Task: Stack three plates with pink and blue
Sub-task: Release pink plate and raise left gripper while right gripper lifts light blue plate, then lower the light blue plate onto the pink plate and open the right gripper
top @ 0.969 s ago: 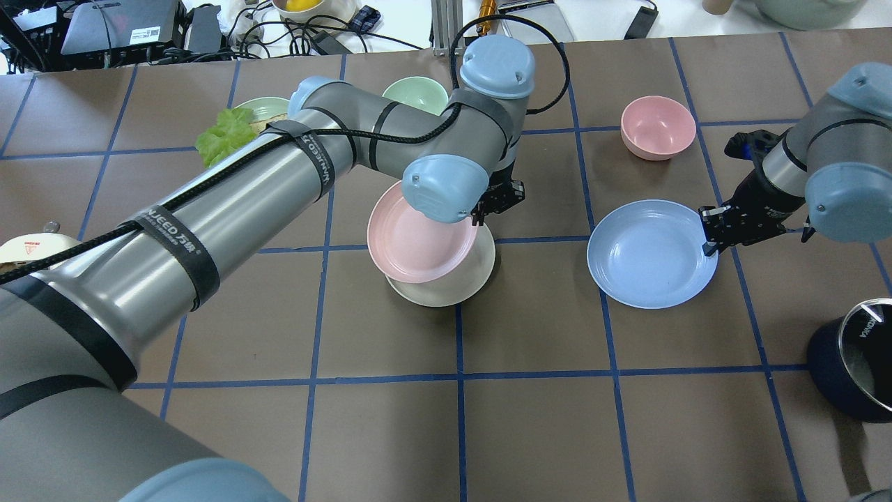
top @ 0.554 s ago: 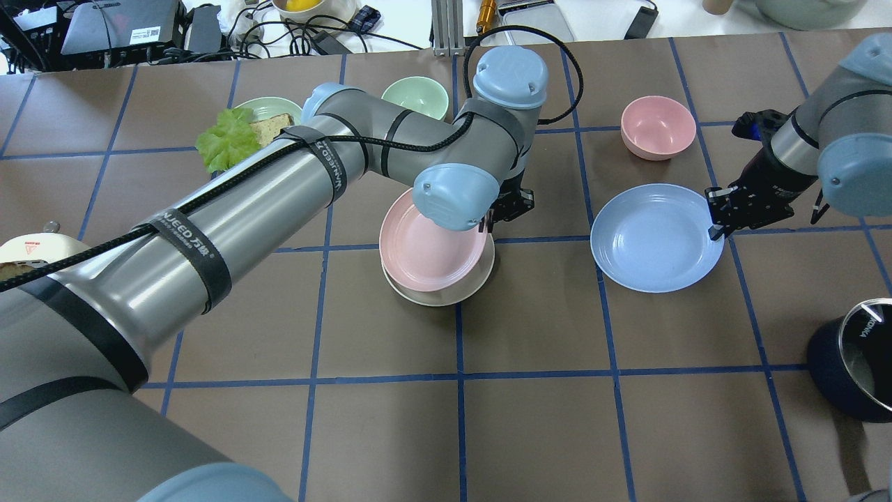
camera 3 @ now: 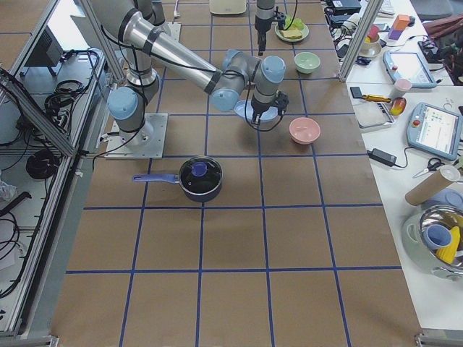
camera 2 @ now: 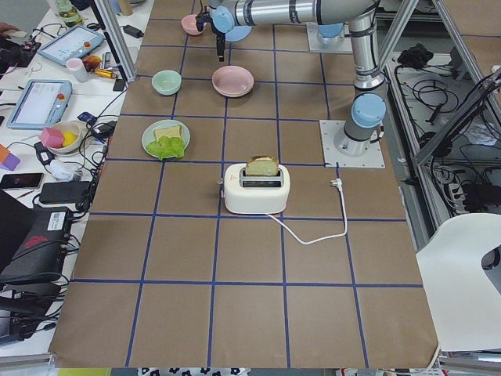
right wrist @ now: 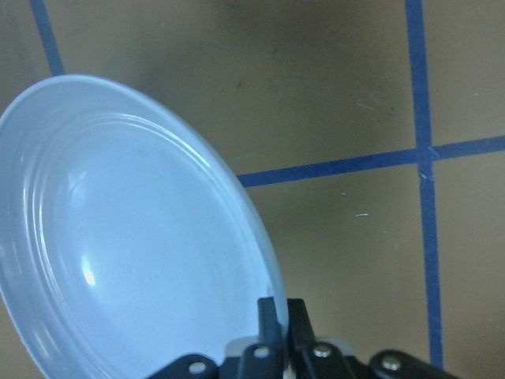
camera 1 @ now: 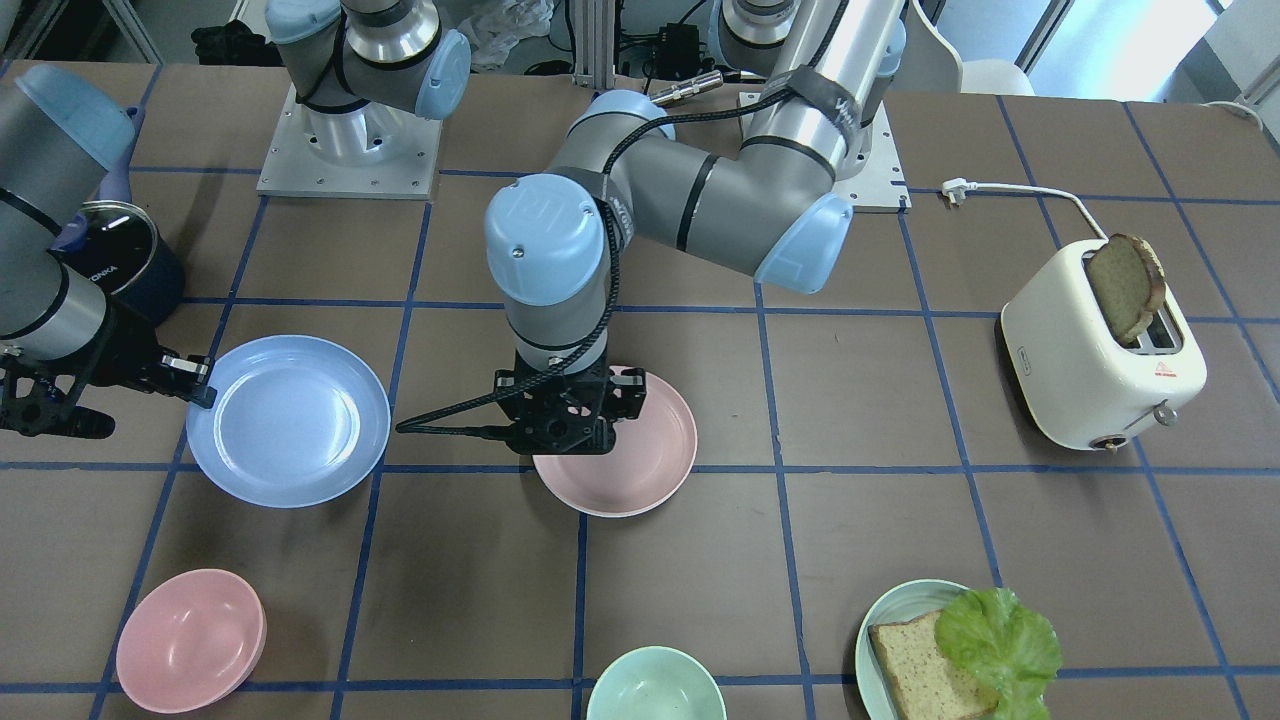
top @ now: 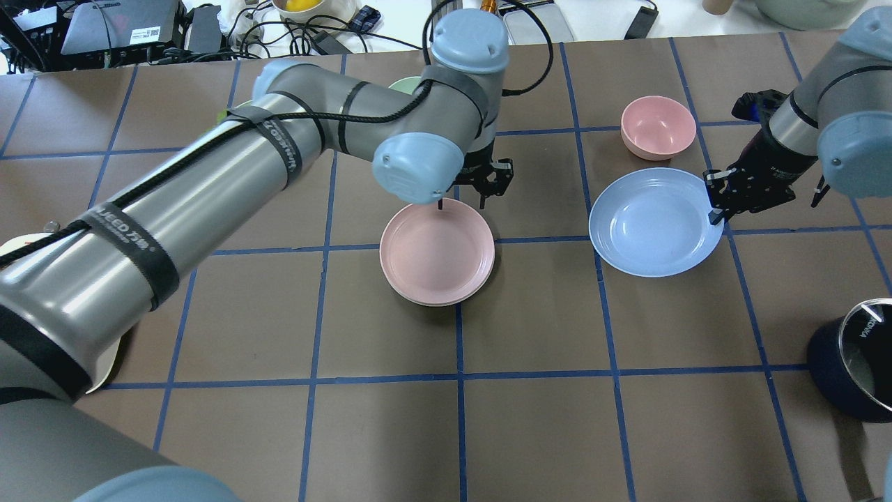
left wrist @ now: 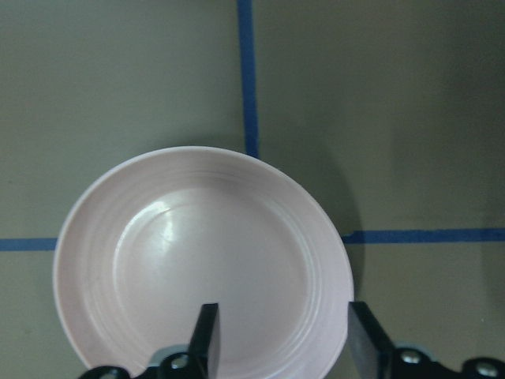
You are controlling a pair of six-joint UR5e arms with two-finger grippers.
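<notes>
Next, my right hand lays the light blue plate, now held tilted beside the stack, flat on the middle of the pink plate (camera 1: 613, 440).
The pink plate (top: 437, 251) lies flat and centred on the cream-white plate, which is almost wholly hidden under it. My left gripper (top: 461, 202) is open and empty, just above the pink plate's far rim; in the left wrist view its fingers (left wrist: 207, 335) stand apart over the pink plate (left wrist: 197, 260). My right gripper (top: 714, 211) is shut on the right rim of the light blue plate (top: 654, 222), which it holds slightly tilted to the right of the stack. The right wrist view shows its fingers (right wrist: 270, 316) pinching the blue plate's (right wrist: 134, 237) rim.
A small pink bowl (top: 658, 127) stands just beyond the blue plate. A dark pot (top: 860, 359) is at the right edge. A green bowl (camera 1: 655, 685), a green plate with bread and lettuce (camera 1: 960, 650) and a toaster (camera 1: 1100, 360) stand on my left side.
My left gripper set the pink plate down square on the cream plate, let go and drew back over its far rim. My right gripper carried the blue plate a little farther from me.
</notes>
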